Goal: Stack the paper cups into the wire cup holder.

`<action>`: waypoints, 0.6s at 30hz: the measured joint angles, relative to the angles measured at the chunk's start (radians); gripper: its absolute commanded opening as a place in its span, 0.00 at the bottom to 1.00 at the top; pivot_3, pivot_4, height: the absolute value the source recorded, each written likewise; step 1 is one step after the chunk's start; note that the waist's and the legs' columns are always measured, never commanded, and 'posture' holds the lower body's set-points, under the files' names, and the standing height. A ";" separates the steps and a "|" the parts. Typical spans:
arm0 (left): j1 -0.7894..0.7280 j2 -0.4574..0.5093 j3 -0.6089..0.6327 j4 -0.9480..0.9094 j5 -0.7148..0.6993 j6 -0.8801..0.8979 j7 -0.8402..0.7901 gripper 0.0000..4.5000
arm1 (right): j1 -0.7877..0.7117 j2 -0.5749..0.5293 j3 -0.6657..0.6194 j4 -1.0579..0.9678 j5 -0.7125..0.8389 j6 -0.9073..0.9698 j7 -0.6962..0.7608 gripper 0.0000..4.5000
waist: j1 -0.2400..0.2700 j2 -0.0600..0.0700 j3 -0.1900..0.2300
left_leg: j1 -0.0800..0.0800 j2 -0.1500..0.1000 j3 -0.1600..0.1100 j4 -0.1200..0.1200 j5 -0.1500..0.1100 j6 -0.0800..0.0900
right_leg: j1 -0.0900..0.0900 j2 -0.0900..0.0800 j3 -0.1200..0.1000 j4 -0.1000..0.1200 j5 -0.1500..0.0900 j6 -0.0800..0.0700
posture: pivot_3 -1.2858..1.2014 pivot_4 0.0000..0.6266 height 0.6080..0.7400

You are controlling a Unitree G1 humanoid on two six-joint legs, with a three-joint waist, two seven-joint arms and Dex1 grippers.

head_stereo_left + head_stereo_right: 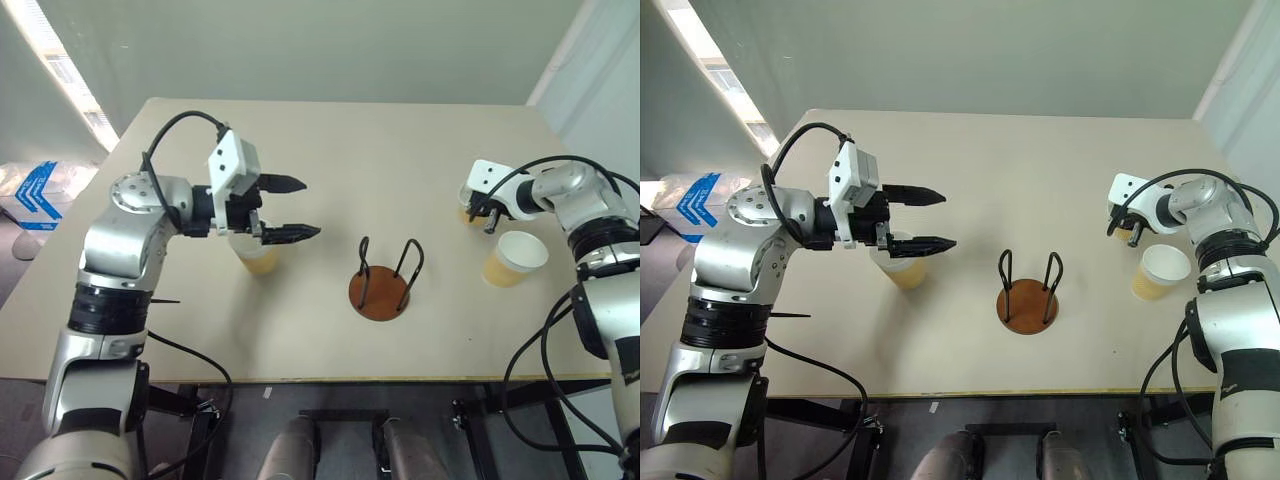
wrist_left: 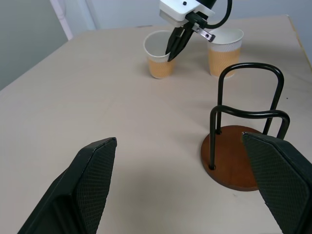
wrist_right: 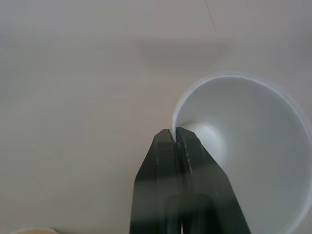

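Next, my right gripper sets the paper cup down on the brown disc (image 1: 379,293) between the holder's black loops.
Three paper cups stand on the table. One cup (image 1: 258,255) sits left of centre, just below my left gripper (image 1: 305,208), which hovers open over it and holds nothing. At the right, my right gripper (image 3: 174,132) is shut on the rim of a second cup (image 3: 243,146), one finger inside and one outside; the left wrist view shows this pinch on that cup (image 2: 158,58). The third cup (image 1: 515,258) stands free just nearer the table's front edge. The wire cup holder (image 1: 380,290), a brown disc with black loops, is empty between the arms.
The beige table (image 1: 350,170) has its front edge close below the holder and its right edge near the right-hand cups. A blue and white package (image 1: 35,195) lies on the floor off the left side.
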 measured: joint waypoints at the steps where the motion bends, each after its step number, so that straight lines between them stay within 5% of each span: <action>1: 0.000 0.000 0.000 0.001 0.000 -0.001 -0.003 1.00 | 0.000 -0.003 -0.002 -0.001 0.000 -0.003 0.004 0.00 | 0.000 0.000 0.000 | 0.000 0.000 0.000 0.000 0.000 0.000 | 0.000 0.000 0.000 0.000 0.000 0.000 | 0.52 0.24 1.00; 8: 0.015 0.024 0.000 0.006 -0.001 -0.001 -0.022 1.00 | 0.026 -0.088 -0.076 -0.200 0.082 0.027 0.196 0.00 | -0.001 0.001 0.000 | 0.000 0.000 0.000 -0.001 0.000 -0.001 | 0.000 0.000 0.000 -0.001 -0.001 -0.001 | 0.52 0.24 1.00; 14: 0.054 0.076 0.005 0.003 -0.040 0.020 -0.079 1.00 | 0.171 -0.213 -0.165 -0.950 0.371 0.496 0.511 0.00 | -0.005 0.001 0.000 | -0.001 0.002 0.000 -0.002 0.003 -0.007 | -0.001 0.003 -0.002 -0.001 -0.007 -0.009 | 0.52 0.24 1.00; 18: 0.061 0.088 0.005 0.003 -0.049 0.023 -0.110 1.00 | 0.194 -0.271 -0.193 -1.338 0.539 0.771 0.570 0.00 | -0.005 0.000 0.000 | -0.001 0.002 0.000 -0.001 0.007 -0.015 | 0.000 0.003 -0.001 -0.001 -0.010 -0.015 | 0.52 0.24 1.00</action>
